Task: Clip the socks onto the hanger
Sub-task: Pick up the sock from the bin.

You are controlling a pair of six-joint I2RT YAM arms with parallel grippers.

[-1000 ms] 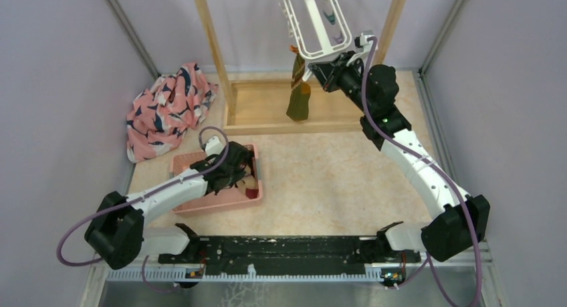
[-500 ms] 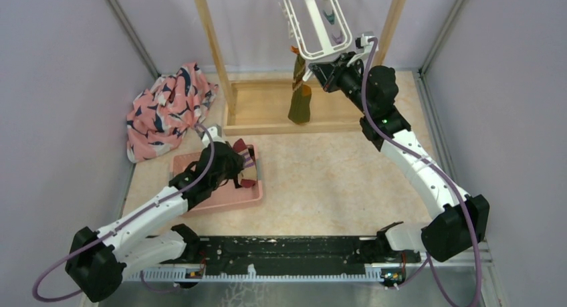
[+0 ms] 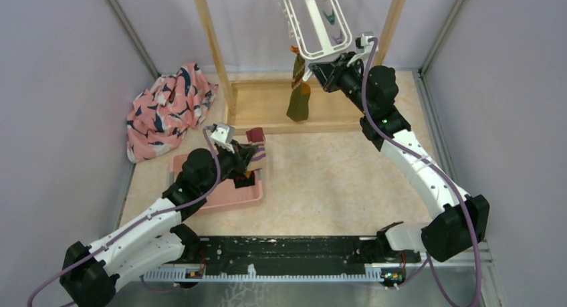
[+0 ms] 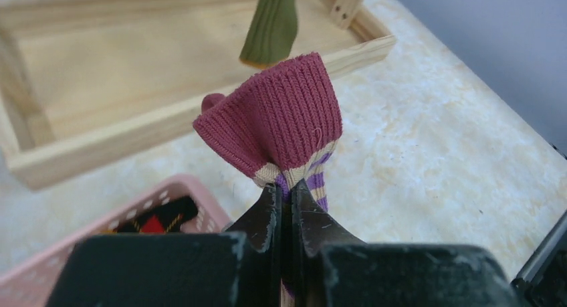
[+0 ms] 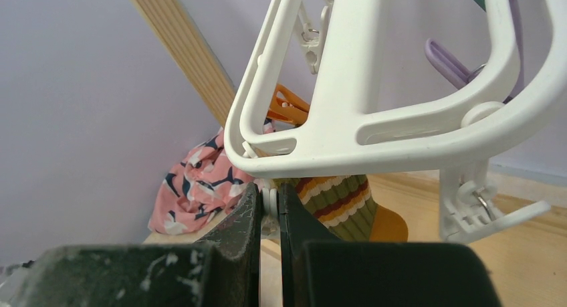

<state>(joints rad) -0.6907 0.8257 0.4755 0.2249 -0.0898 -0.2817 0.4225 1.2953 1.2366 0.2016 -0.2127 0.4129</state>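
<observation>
The beige sock, still held above the pink basket, will be let go by my left gripper in the pink basket's far corner (image 3: 252,166) (image 4: 208,220), against the argyle sock.
My left gripper (image 3: 251,158) (image 4: 286,186) is shut on a beige sock with purple stripes and a dark red cuff (image 4: 281,120) (image 3: 256,134), held above the far right corner of the pink basket (image 3: 220,198). A black-red-yellow argyle sock (image 4: 157,220) lies in the basket. The white hanger (image 3: 314,26) (image 5: 374,133) hangs from the wooden rack. An olive-green striped sock (image 3: 298,96) (image 5: 341,200) dangles from one of its clips. My right gripper (image 3: 319,69) (image 5: 271,200) is shut on a white clip at the hanger's near corner, right beside the olive sock.
The wooden rack's base tray (image 3: 267,113) lies just beyond the left gripper, and its posts rise on either side. A pink patterned cloth (image 3: 167,110) is heaped at the back left. Orange and purple clips (image 5: 455,66) hang under the hanger frame.
My left gripper has risen out of the basket with the red-cuffed sock and moved right and away, toward the rack. The right arm and hanger have not moved.
</observation>
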